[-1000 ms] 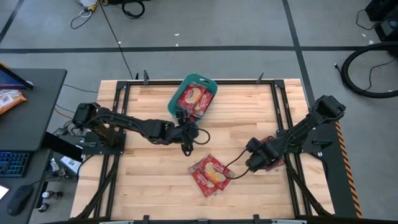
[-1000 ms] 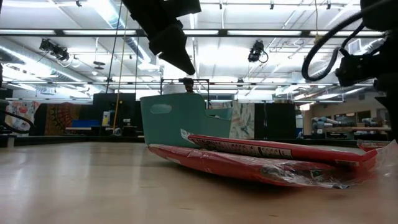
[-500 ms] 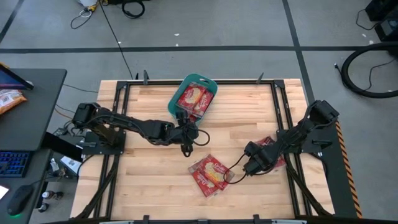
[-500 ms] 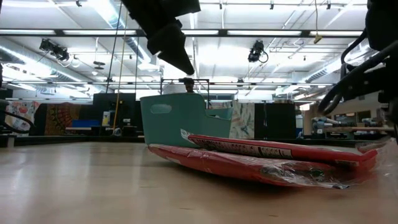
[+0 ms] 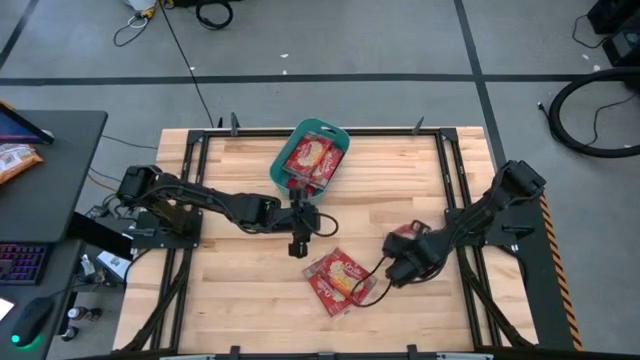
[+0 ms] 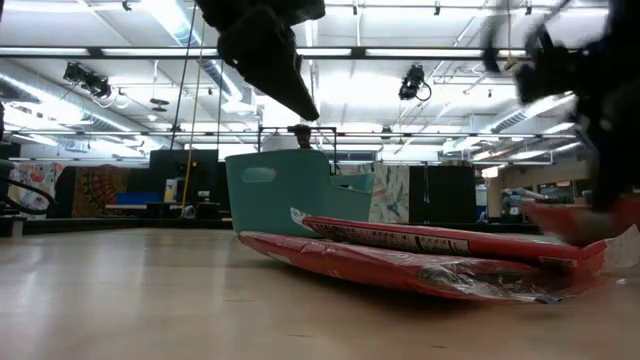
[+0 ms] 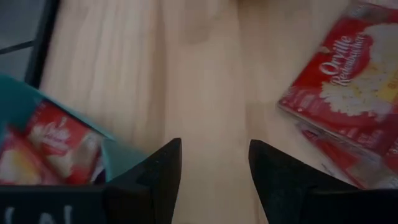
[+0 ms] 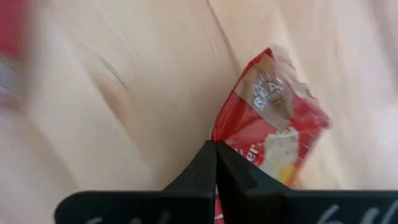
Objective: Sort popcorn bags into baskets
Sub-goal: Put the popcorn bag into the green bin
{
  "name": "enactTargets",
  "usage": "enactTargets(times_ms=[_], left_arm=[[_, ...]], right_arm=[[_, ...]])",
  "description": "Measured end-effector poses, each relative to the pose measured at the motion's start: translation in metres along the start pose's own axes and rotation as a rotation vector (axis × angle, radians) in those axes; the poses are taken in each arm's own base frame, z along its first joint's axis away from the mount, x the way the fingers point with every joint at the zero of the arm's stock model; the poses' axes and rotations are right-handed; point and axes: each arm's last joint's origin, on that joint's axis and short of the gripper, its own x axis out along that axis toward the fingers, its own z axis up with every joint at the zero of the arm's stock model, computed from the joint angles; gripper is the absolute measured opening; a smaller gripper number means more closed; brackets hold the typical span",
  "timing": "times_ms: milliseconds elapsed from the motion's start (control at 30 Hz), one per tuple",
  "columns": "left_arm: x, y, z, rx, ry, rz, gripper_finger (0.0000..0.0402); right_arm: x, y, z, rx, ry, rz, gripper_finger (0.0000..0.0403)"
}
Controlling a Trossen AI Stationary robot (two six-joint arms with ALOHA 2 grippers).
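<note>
The robot's right gripper needs to release its popcorn bag on top of the bags in the teal basket (image 5: 308, 157).
A teal basket (image 5: 338, 135) stands at the table's far middle with popcorn bags (image 5: 308, 158) lying in it. More red popcorn bags lie in a stack (image 5: 337, 280) near the table's front middle. My right gripper (image 5: 392, 265) stands just right of the stack, shut on one popcorn bag (image 8: 273, 118), which also shows red and blurred in the low view (image 6: 570, 215). Between the basket and the stack, my left gripper (image 7: 214, 168) hovers open over bare wood (image 5: 298, 240), with nothing between its fingers. My right gripper pinches the popcorn bag between its two shut fingers at one edge (image 8: 227, 138). The bag reaches out beyond the fingertips. In the low view it hangs above the level of the stack, clear of the table.
Black frame rails (image 5: 455, 200) run along the table's edges. A dark cable loop (image 5: 368, 288) from the right arm lies over the stack. A desk with an orange snack bag (image 5: 15, 160) and a keyboard (image 5: 20, 262) stands left of the table.
My right gripper has shut on a popcorn bag at the table's right side and carried it a little toward the stack. The bag has come up off the table.
</note>
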Motion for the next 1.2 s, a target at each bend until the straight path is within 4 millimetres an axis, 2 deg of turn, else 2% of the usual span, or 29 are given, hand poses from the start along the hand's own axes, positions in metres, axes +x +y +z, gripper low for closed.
enactTargets(times_ms=[133,300,467,667,1000,1200], left_arm=[[-0.001,-0.004,0.000,0.025,-0.001,-0.026,0.0192],[-0.009,-0.023,-0.002,0.107,0.010,-0.059,0.0192],[-0.014,-0.039,-0.011,0.136,0.042,-0.032,0.0192],[-0.007,-0.045,-0.043,0.089,0.079,-0.017,0.0192],[-0.058,-0.038,-0.081,-0.088,-0.126,0.010,0.0192],[-0.082,-0.026,-0.095,-0.161,-0.307,0.014,0.0192]], right_arm=[[-0.020,0.009,0.014,-0.132,-0.153,-0.001,0.0006],[-0.036,0.014,0.027,-0.334,-0.340,-0.089,0.0005],[-0.037,0.010,0.047,-0.448,-0.407,-0.162,0.0005],[-0.034,-0.008,0.086,-0.476,-0.417,-0.207,0.0004],[-0.047,-0.037,0.156,-0.576,-0.585,-0.350,0.0003],[-0.051,-0.054,0.189,-0.651,-0.707,-0.409,0.0003]])
